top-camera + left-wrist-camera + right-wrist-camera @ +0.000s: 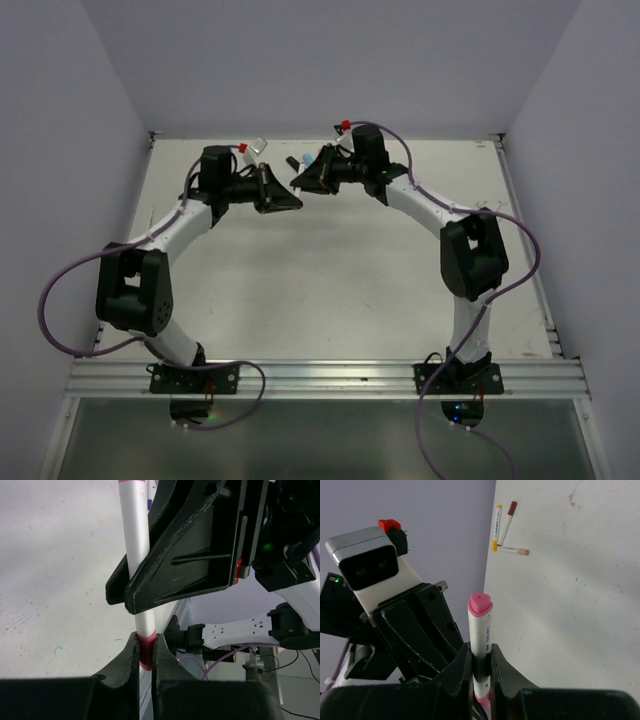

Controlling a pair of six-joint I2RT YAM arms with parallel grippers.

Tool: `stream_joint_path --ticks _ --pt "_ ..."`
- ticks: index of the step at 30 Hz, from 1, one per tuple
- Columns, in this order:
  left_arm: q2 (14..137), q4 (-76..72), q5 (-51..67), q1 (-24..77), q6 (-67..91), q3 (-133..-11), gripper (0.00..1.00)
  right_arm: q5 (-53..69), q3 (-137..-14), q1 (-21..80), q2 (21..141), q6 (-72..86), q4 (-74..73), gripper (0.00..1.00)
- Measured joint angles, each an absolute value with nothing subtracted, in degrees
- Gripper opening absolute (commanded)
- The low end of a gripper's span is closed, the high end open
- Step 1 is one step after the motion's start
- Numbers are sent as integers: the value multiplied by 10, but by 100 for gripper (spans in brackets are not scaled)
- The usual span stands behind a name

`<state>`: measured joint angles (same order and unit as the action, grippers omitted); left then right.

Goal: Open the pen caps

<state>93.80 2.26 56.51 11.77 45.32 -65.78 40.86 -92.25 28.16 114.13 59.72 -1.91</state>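
The robot's left gripper should release the pink cap on the bare table (273, 318) near the silver front rail.
A thin white pen (137, 555) with pink ends is held between my two grippers above the far middle of the table. My left gripper (145, 637) is shut on its pink cap (145, 652), fingers pressed on both sides. My right gripper (481, 650) is shut on the white barrel (480, 630); the other pink end (480, 604) sticks up above its fingers. From above, the left gripper (292, 200) and right gripper (298, 183) meet tip to tip, and the pen is visible between them.
Three more pens lie near the table's left edge: one yellow-capped (497, 527), one dark red (508, 517), one peach-tipped (515, 551). Small items lie by the far wall, pens (250, 150) and a blue piece (303, 160). Purple walls close in the table (330, 290).
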Motion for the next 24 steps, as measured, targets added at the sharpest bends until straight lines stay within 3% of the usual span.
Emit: stream_joint_path --ticks 5,10,16,19,21,24 --pt "904 -165 604 117 582 -559 0 437 -831 276 1100 655 96 0" --pt "855 -333 608 118 707 -486 0 484 -728 267 1080 822 362 0" --pt "790 -453 653 124 785 -467 0 466 -750 246 1161 1038 649 0" --pt "767 -432 675 132 760 -468 0 460 -721 213 1164 1070 661 0" --pt "753 -340 666 133 703 -477 0 465 -696 196 1145 1045 604 0" --pt "737 -137 590 133 595 -505 0 472 -701 183 1091 905 362 0"
